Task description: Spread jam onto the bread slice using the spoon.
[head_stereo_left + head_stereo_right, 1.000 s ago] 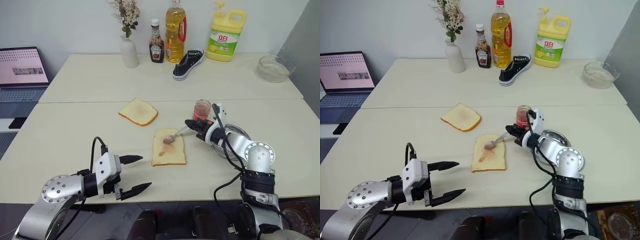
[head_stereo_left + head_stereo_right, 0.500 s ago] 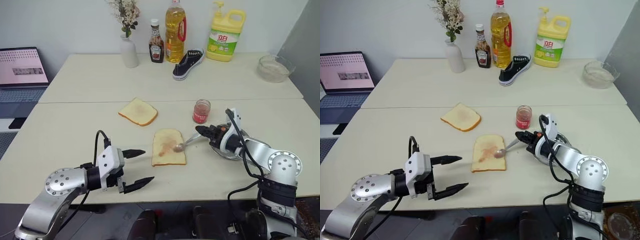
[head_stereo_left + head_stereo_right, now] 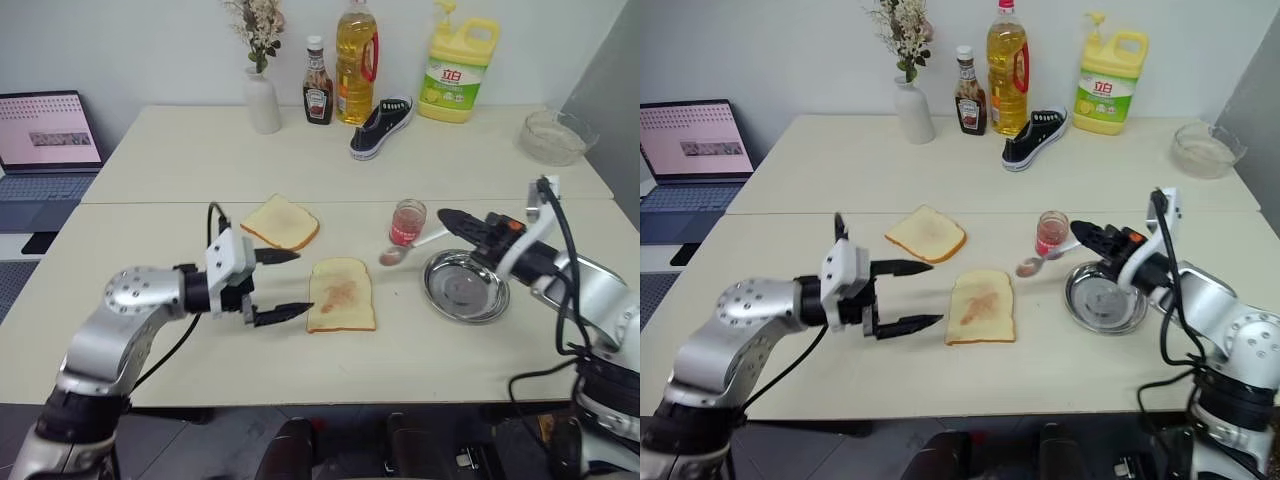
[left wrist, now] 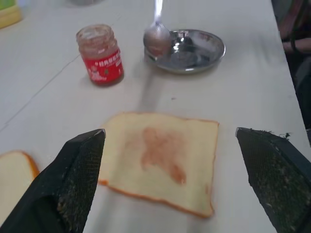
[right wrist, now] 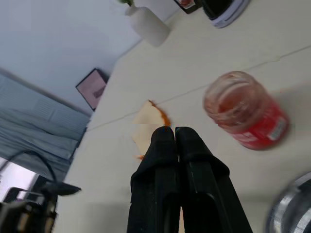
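Note:
Next, my right gripper lets go of the spoon inside the steel dish [image 3: 484, 279]. The spoon's handle will rest over the dish's rim.
The bread slice [image 3: 341, 294] lies flat at the table's middle with a reddish smear of jam on top. To its right and further back stands the jam jar [image 3: 406, 222], lidless. My right gripper [image 3: 447, 218] is shut on the handle of the spoon [image 3: 410, 247]. The spoon's bowl hangs above the table between the bread and the steel dish [image 3: 430, 275], just in front of the jar. My left gripper [image 3: 300, 283] is open, level, pointing at the bread's left edge; in the left wrist view its fingers [image 4: 80, 170] frame the slice [image 4: 160, 160].
A second, yellower slice [image 3: 280, 222] lies behind and left of the bread. Along the far edge stand a vase [image 3: 263, 100], ketchup bottle [image 3: 317, 95], oil bottle [image 3: 356, 62], shoe [image 3: 380, 127], detergent jug [image 3: 457, 75] and glass bowl [image 3: 553, 135]. A laptop [image 3: 45, 135] sits far left.
My right gripper lifted the spoon off the bread and carried it right, to beside the jar and dish. My left gripper rose and moved forward to the bread's left edge, still open.

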Robot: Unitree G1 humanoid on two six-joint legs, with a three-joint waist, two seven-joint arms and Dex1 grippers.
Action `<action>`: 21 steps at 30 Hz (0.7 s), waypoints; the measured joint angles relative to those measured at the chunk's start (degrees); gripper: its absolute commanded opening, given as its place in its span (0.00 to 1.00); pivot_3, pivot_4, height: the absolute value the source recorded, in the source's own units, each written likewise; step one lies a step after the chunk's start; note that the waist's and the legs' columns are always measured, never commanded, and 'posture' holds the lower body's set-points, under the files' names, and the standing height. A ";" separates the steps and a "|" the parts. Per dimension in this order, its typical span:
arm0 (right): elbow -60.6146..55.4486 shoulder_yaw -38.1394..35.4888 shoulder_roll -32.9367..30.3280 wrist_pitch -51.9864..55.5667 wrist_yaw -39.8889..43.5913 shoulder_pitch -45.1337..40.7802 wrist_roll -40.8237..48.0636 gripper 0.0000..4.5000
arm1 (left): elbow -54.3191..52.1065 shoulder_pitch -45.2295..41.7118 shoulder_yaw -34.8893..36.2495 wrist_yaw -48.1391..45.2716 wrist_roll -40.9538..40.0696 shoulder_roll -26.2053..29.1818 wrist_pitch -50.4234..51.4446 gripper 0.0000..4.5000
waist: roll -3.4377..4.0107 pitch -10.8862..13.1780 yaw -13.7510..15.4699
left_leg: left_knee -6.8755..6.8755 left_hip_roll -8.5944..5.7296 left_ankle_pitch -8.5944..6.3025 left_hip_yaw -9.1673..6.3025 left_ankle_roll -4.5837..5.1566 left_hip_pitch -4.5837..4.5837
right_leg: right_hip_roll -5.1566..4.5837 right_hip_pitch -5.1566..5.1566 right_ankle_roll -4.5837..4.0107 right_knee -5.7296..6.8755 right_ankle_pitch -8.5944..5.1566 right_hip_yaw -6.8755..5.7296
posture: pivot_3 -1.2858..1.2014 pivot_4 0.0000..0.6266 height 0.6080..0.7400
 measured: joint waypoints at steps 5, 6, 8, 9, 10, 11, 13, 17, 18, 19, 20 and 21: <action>-0.62 -5.75 -7.03 -4.70 2.70 6.30 -0.20 0.01 | 5.85 -12.52 -10.52 -0.89 5.64 -7.37 -0.60 1.00 | -0.05 0.01 0.01 | 0.03 -0.12 -0.04 0.15 0.07 0.05 | 0.07 0.01 0.05 0.02 -0.02 0.07 | 0.52 0.24 1.00; -0.52 -6.18 -7.27 -5.68 3.80 8.05 -0.69 0.01 | 8.31 -14.37 -12.65 -0.69 7.52 -9.70 -1.43 1.00 | -0.07 0.01 -0.05 | 0.04 -0.14 -0.04 0.18 0.07 0.09 | 0.11 0.03 0.06 0.02 -0.01 0.09 | 0.52 0.24 1.00; -0.36 -6.21 -7.42 -6.39 5.42 10.68 -1.80 0.01 | 11.44 -15.93 -15.39 -0.70 9.77 -12.08 -2.66 1.00 | -0.07 0.02 -0.35 | 0.03 -0.12 -0.08 0.28 0.14 0.14 | 0.15 0.01 0.06 0.07 -0.01 0.21 | 0.52 0.24 1.00; -0.10 -6.09 -7.41 -6.63 6.08 11.54 -2.50 0.01 | 12.56 -16.39 -16.36 -0.80 10.80 -12.82 -3.37 1.00 | -0.07 0.03 -0.44 | 0.03 -0.10 -0.09 0.32 0.16 0.16 | 0.19 0.00 0.05 0.09 -0.01 0.25 | 0.52 0.24 1.00; 0.51 -6.01 -7.31 -7.49 7.49 12.84 -3.40 0.01 | 14.65 -17.20 -18.10 -0.90 12.87 -14.02 -4.93 1.00 | -0.07 0.02 -0.42 | 0.03 -0.09 -0.09 0.31 0.16 0.18 | 0.20 -0.01 0.05 0.10 -0.01 0.25 | 0.52 0.24 1.00; 0.86 -5.88 -6.96 -8.08 8.30 13.28 -4.33 0.01 | 15.88 -17.56 -19.06 -0.91 14.00 -14.90 -6.02 1.00 | -0.07 0.03 -0.42 | 0.04 -0.09 -0.09 0.32 0.16 0.17 | 0.21 -0.01 0.05 0.11 -0.01 0.27 | 0.52 0.24 1.00; 2.34 -5.57 -5.73 -9.81 10.39 13.61 -6.96 0.01 | 18.85 -18.06 -20.35 -0.48 15.95 -18.04 -8.48 1.00 | -0.07 0.02 -0.22 | 0.09 -0.09 -0.09 0.30 0.16 0.16 | 0.20 0.00 0.07 0.12 0.00 0.28 | 0.52 0.24 1.00; 5.71 -3.90 -2.91 -12.51 14.61 13.70 -11.09 0.01 | 21.72 -18.07 -21.20 0.74 18.06 -21.90 -10.42 1.00 | -0.09 0.03 -0.18 | 0.15 -0.08 -0.09 0.29 0.16 0.14 | 0.16 0.00 0.12 0.11 0.03 0.30 | 0.52 0.24 1.00; 6.82 -3.30 -2.33 -12.95 15.76 13.79 -12.31 0.01 | 22.32 -18.06 -21.53 0.81 18.71 -22.25 -11.07 1.00 | -0.09 0.03 -0.17 | 0.15 -0.08 -0.09 0.29 0.16 0.14 | 0.16 0.00 0.12 0.11 0.03 0.29 | 0.52 0.24 1.00; 7.96 -2.78 -1.97 -13.19 17.05 13.96 -13.75 0.01 | 22.82 -18.04 -21.87 0.91 19.29 -22.66 -11.29 1.00 | -0.08 0.03 -0.14 | 0.15 -0.08 -0.09 0.29 0.16 0.14 | 0.15 0.00 0.13 0.11 0.03 0.29 | 0.52 0.24 1.00; 8.94 -2.28 -1.92 -13.22 18.03 14.18 -14.78 0.01 | 23.04 -17.95 -21.95 1.05 19.60 -23.01 -11.29 1.00 | -0.08 0.04 -0.13 | 0.15 -0.08 -0.09 0.29 0.16 0.13 | 0.14 0.00 0.13 0.12 0.04 0.30 | 0.52 0.24 1.00; 9.89 -2.06 -1.91 -13.22 19.11 14.34 -15.94 0.01 | 23.03 -17.94 -21.94 1.23 19.80 -23.10 -11.26 1.00 | -0.08 0.04 -0.13 | 0.16 -0.08 -0.09 0.29 0.16 0.14 | 0.13 0.00 0.13 0.12 0.04 0.30 | 0.52 0.24 1.00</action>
